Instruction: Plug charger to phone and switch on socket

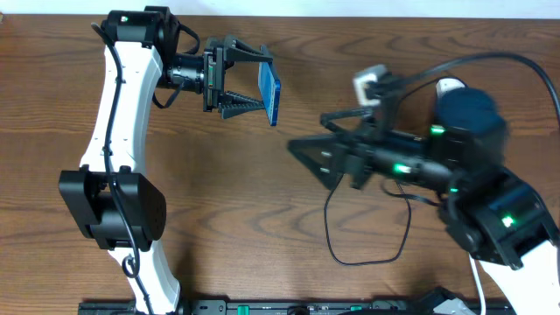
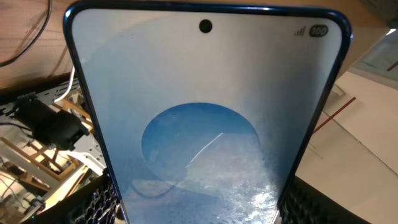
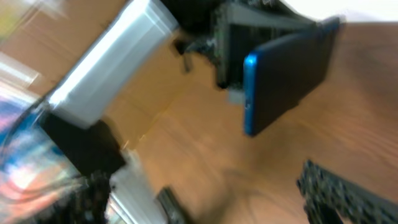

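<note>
The robot's right gripper will next move to the phone's near edge (image 1: 276, 108) (image 3: 250, 96), which sticks out past the left gripper's fingers, and close there.
My left gripper (image 1: 259, 86) is shut on the phone (image 1: 271, 91) and holds it on edge above the table. The blue screen fills the left wrist view (image 2: 205, 124), with my fingers (image 2: 202, 210) at both of its sides. My right gripper (image 1: 306, 133) is open, to the right of the phone and pointing at it. The blurred right wrist view shows the phone (image 3: 286, 68) ahead of the spread fingers (image 3: 211, 199). The charger's black cable (image 1: 326, 223) loops on the table under the right arm. A white block, perhaps its adapter (image 1: 370, 82), shows behind the arm. The socket is mostly hidden; a white bit (image 1: 451, 86) shows.
The wooden table (image 1: 262, 219) spans the overhead view. The left arm's white links (image 1: 118, 114) run down the left side. The right arm's dark body (image 1: 490, 201) covers the right side. Nothing (image 3: 171, 205) sits between the right fingers.
</note>
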Controlling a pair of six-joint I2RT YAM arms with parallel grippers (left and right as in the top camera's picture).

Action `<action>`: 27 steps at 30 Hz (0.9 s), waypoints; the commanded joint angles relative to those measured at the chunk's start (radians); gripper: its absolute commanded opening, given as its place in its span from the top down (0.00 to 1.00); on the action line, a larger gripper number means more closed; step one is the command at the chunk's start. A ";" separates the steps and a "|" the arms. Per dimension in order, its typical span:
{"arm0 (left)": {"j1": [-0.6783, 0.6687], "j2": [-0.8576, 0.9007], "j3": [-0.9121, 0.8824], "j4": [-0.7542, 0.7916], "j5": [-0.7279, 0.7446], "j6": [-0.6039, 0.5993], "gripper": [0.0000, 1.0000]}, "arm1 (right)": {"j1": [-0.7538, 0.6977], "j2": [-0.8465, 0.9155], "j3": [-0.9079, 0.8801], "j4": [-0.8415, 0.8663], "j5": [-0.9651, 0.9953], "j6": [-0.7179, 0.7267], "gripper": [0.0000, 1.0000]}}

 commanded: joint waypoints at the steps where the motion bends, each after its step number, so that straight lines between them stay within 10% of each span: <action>1: -0.002 -0.042 0.008 -0.057 0.050 -0.001 0.25 | 0.126 0.108 0.152 -0.113 0.480 -0.019 0.06; 17: -0.002 -0.042 0.008 0.020 -0.052 -0.015 0.25 | 0.255 0.425 0.375 -0.190 0.734 0.065 0.16; 27: -0.002 -0.042 0.008 0.249 -0.171 -0.274 0.26 | 0.259 0.465 0.375 -0.187 0.779 0.123 0.30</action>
